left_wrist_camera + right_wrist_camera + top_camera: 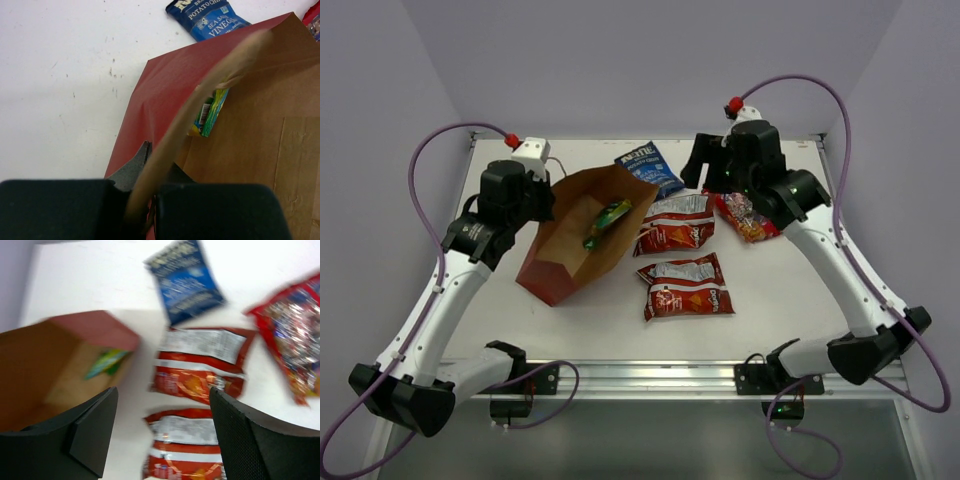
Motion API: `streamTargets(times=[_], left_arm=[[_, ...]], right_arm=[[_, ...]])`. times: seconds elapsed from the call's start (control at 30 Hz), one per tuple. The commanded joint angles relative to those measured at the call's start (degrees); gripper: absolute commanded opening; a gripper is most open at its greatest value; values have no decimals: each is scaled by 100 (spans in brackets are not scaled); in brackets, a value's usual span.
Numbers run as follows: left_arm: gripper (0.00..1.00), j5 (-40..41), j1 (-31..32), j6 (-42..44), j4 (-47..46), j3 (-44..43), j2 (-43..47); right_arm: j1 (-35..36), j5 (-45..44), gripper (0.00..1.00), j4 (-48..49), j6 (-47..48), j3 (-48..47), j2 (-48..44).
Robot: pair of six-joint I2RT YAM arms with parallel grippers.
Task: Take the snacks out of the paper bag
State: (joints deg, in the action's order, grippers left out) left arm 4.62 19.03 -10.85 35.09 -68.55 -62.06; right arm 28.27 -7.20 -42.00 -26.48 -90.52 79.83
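Next, my right gripper closes on the near end (591, 241) (92, 373) of the green-yellow packet inside the paper bag.
The paper bag (575, 235) lies tilted on the table, red outside, its brown inside facing up. A green-yellow packet (608, 222) rests deep inside it at the bottom. My left gripper (535, 200) is shut on the bag's left wall (165, 95), with the paper edge pinched between its jaws (145, 200). A blue packet (650, 165), two red-and-silver chip bags (675, 228) (687, 287) and a red multicolour packet (745, 215) lie on the table to the bag's right. My right gripper (163, 410) hangs open and empty above the chip bags (200, 365).
The white table (780, 290) ends at a metal rail (650, 375) along the near edge, where both arm bases are bolted. Lilac walls stand close behind and on both sides. Purple cables loop beside each arm.
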Motion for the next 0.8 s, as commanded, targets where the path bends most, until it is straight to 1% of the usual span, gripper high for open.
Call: streamTargets(times=[0.0,0.2,0.3,0.4,0.5,0.6,0.77], left_arm=[[0,-330,4,66,-398,-61,1],[0,-278,84,57,-415,-44,-25],[0,-181,163,31,-407,-44,-43],[0,-23,242,-13,-415,-70,-25],[0,161,286,-22,-415,-88,-8],[0,320,321,-66,-407,-97,19],[0,706,400,-355,-398,-79,36]], right_arm=[[651,455,77,16,20,-763,-205],[1258,1290,78,411,-568,-1239,172],[1531,1580,78,420,-885,-1467,646],[1821,1730,78,657,-1105,-1425,1060],[1954,1888,78,799,-1324,-1319,1455],[2050,1767,78,772,-1544,-1144,1702],[2139,1240,78,597,-1851,-871,1869]])
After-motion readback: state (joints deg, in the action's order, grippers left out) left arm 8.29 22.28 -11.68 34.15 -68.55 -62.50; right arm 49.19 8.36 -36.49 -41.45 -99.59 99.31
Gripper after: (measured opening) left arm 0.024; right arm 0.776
